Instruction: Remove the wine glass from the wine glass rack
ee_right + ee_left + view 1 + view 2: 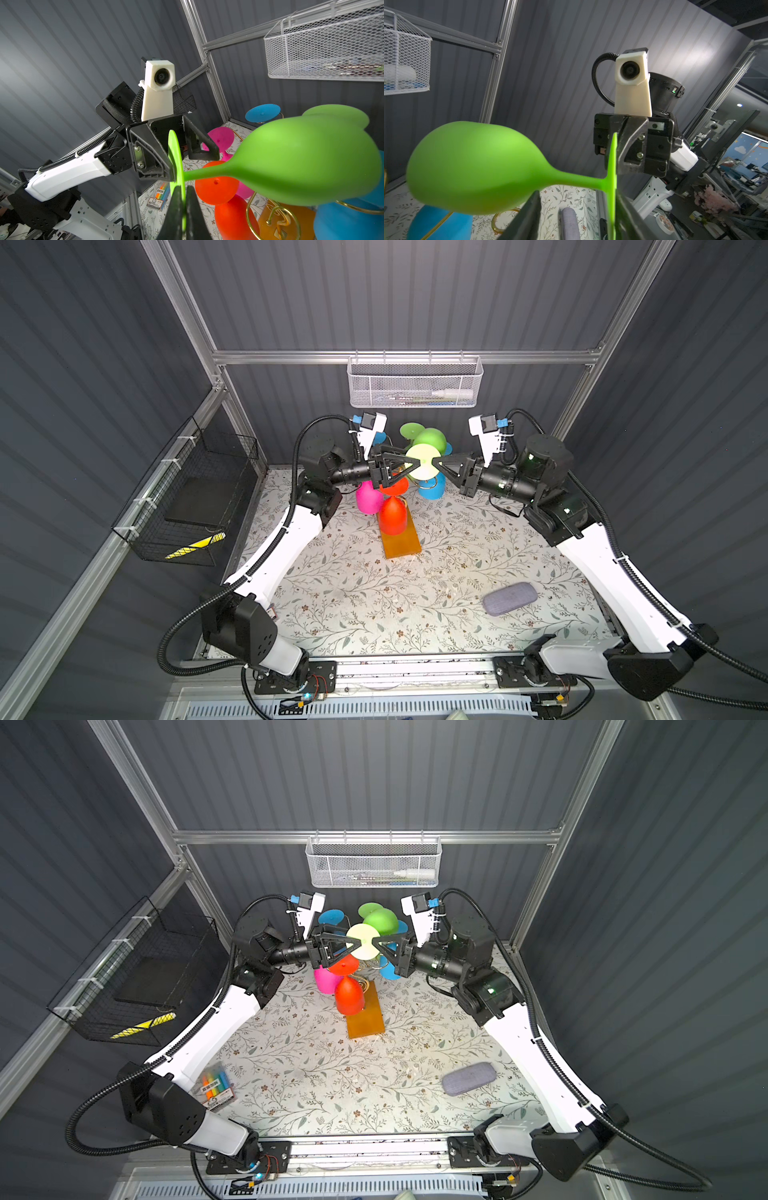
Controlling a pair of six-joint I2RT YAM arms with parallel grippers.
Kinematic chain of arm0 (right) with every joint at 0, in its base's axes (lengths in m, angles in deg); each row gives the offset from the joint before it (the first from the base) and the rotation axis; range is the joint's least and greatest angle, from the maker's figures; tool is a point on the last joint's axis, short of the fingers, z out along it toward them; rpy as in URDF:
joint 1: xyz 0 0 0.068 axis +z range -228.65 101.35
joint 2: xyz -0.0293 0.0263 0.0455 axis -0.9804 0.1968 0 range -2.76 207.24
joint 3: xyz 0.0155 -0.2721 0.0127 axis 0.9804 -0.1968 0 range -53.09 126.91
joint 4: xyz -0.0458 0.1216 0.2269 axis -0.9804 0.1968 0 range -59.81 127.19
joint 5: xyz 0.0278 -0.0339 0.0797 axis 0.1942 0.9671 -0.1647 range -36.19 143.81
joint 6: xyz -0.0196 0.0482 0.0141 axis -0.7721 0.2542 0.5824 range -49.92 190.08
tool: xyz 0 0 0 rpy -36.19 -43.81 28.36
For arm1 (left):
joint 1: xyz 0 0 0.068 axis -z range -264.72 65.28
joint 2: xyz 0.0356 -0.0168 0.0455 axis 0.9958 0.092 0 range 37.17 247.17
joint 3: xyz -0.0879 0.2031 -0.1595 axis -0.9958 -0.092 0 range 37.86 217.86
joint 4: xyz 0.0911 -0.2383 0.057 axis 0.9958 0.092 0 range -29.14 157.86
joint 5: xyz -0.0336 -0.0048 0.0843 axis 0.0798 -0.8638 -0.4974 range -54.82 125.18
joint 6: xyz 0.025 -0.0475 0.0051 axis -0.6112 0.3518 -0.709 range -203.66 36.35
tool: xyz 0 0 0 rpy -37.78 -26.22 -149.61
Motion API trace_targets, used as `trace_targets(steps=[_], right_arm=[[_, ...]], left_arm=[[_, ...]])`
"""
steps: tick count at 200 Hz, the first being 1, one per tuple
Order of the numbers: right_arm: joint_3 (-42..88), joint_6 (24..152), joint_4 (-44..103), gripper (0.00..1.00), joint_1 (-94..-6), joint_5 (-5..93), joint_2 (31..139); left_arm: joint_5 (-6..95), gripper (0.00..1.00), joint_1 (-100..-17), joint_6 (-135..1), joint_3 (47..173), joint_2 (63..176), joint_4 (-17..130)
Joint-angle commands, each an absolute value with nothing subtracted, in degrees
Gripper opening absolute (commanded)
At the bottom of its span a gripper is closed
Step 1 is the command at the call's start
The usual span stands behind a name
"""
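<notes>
My left gripper will hold the foot of the green wine glass while my right gripper, now holding that foot by its rim, takes the bowl [432, 438].
A green wine glass [301, 158] hangs on its side above the other glasses, bowl toward the back wall. My right gripper [184, 194] is shut on the rim of its round foot [423, 461]. From the opposite side my left gripper [577, 207] stands open, one finger [625, 209] against the foot and the other [527, 218] behind it, beside the stem. In both wrist views no wire touches the stem. The wine glass rack, gold wire [272, 216] on an amber base [401, 541], stands below with red [392, 514], pink [368, 497] and blue [431, 487] glasses.
A grey pouch [509, 598] lies on the floral table at front right. A marker pack [216, 1085] lies beside the left arm. A white mesh basket [413, 381] hangs on the back wall, and a black wire basket [187, 497] on the left wall.
</notes>
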State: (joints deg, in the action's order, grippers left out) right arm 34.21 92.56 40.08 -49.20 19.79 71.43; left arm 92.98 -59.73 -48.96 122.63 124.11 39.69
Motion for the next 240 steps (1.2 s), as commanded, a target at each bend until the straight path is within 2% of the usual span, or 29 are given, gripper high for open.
trace_targets(steps=[1,47,76,87,100,115,130,159,179,195,215,240], right_arm=[[36.03,91.61,38.86,0.0,-48.51,20.32,71.51],[35.88,91.52,40.03,0.02,-48.5,22.15,71.55],[35.28,90.49,41.2,0.29,-48.55,24.38,70.61],[35.19,88.17,42.61,0.44,-48.52,26.21,69.71],[34.18,84.82,43.53,0.56,-48.5,29.52,67.88],[31.29,80.49,42.38,0.65,-48.52,33.58,64.99],[27.51,75.99,39.84,0.7,-48.59,38.19,62.4],[23.79,68.03,36.93,0.79,-48.59,42.72,61.78],[22.14,63.18,33.95,0.84,-48.59,43.7,61.85],[21.39,59.63,31.62,0.85,-48.59,43.2,62.93],[20.79,54.95,28.43,0.86,-48.6,41.91,64.54],[19.81,49.4,23.62,0.88,-48.59,39.3,66.57]], left_arm=[[94.61,0.37,-59.37,-47.16,124.3,124.53,36.49],[95.41,0.0,-59.41,-45.96,124.46,124.17,36.69],[94.27,0.0,-59.82,-51.16,127.88,123.53,48.19],[95.0,0.0,-60.72,-49.73,128.55,123.56,48.74],[97.57,0.0,-62.6,-42.18,128.59,124.15,43.17],[100.09,0.0,-65.34,-27.19,126.96,125.2,28.49],[100.7,0.0,-67.41,-14.29,125.67,126.68,14.27],[101.19,0.0,-67.8,0.14,126.36,130.37,0.49],[100.77,0.0,-67.93,11.73,128.35,133.63,-11.31],[100.18,0.0,-68.09,20.02,130.74,136.39,-19.38],[99.98,0.0,-68.11,26.26,132.73,138.56,-23.83],[100.29,0.0,-68.11,25.12,131.93,137.69,-21.83]])
